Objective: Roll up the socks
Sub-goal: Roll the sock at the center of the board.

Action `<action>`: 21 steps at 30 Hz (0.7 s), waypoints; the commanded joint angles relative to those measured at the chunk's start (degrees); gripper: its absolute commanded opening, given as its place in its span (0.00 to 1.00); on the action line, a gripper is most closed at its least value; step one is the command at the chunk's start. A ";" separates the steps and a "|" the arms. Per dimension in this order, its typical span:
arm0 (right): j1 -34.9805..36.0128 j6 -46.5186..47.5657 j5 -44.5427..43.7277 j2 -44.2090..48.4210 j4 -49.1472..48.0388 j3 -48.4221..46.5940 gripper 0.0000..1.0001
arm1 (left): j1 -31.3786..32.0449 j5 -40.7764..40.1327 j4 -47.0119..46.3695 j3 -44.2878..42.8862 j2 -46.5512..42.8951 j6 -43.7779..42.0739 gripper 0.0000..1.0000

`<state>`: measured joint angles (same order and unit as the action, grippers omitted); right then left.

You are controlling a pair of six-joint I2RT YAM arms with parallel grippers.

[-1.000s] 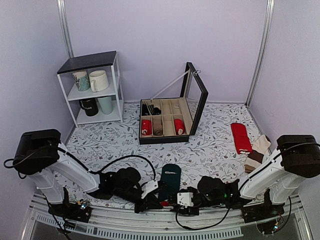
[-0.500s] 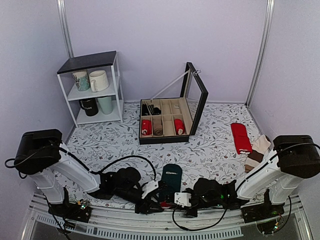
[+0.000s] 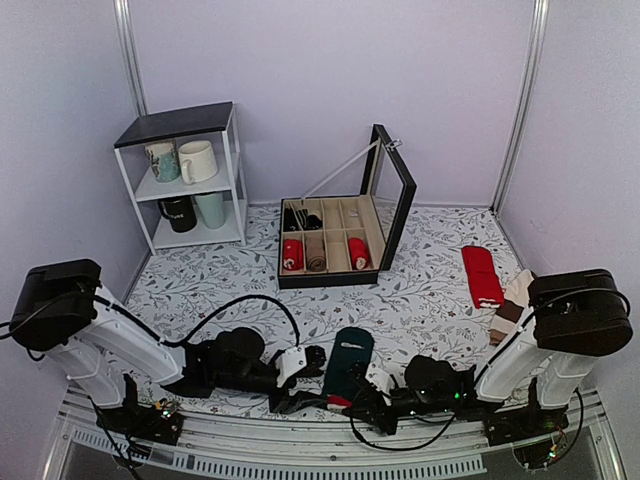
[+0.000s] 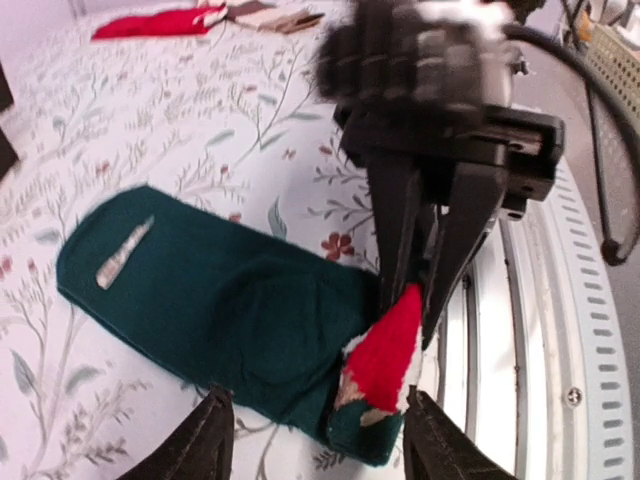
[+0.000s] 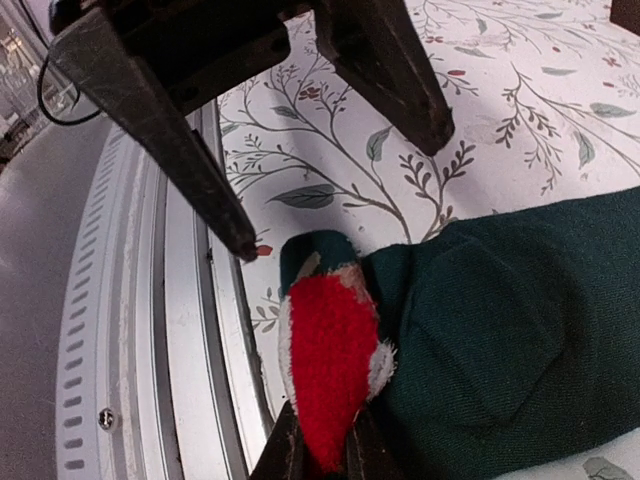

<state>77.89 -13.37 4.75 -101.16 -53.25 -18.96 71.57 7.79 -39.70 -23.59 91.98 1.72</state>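
The right gripper alone pinches the red end and the teal tip sits free, so the robot's left gripper will pinch the teal tip [image 4: 365,438] before the right gripper opens.
The socks [image 3: 350,360] lie as a flat dark teal strip near the table's front edge, rounded end pointing away. Their near end carries a red and white patch [image 4: 388,345] and is lifted off the cloth. My right gripper [image 5: 325,448] is shut on that red end [image 5: 330,370], seen pinching it from above in the left wrist view [image 4: 412,290]. My left gripper [image 4: 315,405] stands open, one finger on either side of the same end without touching it. In the top view, the left gripper [image 3: 314,378] and right gripper [image 3: 358,398] meet at the socks' near end.
A black divided box [image 3: 385,240], lid raised, holds red and beige rolls at mid-table. Red socks [image 3: 482,275] and beige-and-brown socks [image 3: 512,308] lie at the right. A white shelf [image 3: 185,180] with mugs stands back left. The ribbed metal rail [image 4: 560,330] runs right beside the grippers.
My left gripper has opened and let go of the socks' near end. My right gripper has closed on that red end. The socks have slid slightly to the right.
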 commanded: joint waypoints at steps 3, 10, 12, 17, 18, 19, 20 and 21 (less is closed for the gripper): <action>-0.59 -13.84 4.46 -6.44 2.59 2.93 0.09 | 0.25 3.77 -4.87 -2.57 3.40 -8.67 0.56; -0.64 -16.51 6.50 -9.53 0.78 3.17 0.09 | 1.97 5.31 -7.27 0.26 4.97 -8.33 0.56; -0.72 -16.47 6.28 -9.21 0.88 3.38 0.09 | 2.15 4.97 -7.11 0.71 5.57 -7.97 0.56; -1.13 -16.19 6.28 -8.88 1.82 3.54 0.09 | 2.87 4.68 -7.81 1.12 6.44 -7.44 0.56; -1.16 -16.24 6.30 -8.88 1.99 3.53 0.09 | 3.14 4.57 -7.84 1.18 6.63 -7.50 0.56; -1.16 -16.21 6.36 -8.87 2.13 3.56 0.09 | 3.27 4.06 -7.81 1.10 6.98 -7.51 0.55; -1.16 -16.11 6.49 -8.87 2.25 3.58 0.09 | 3.34 3.60 -7.76 1.01 7.49 -7.47 0.55; -1.16 -16.15 6.57 -8.87 2.26 3.58 0.09 | 3.40 3.33 -7.76 0.89 7.97 -7.55 0.55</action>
<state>76.58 -28.62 8.69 -107.02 -63.29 -17.91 73.93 12.03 -45.84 -22.94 97.95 -5.58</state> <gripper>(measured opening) 0.095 0.555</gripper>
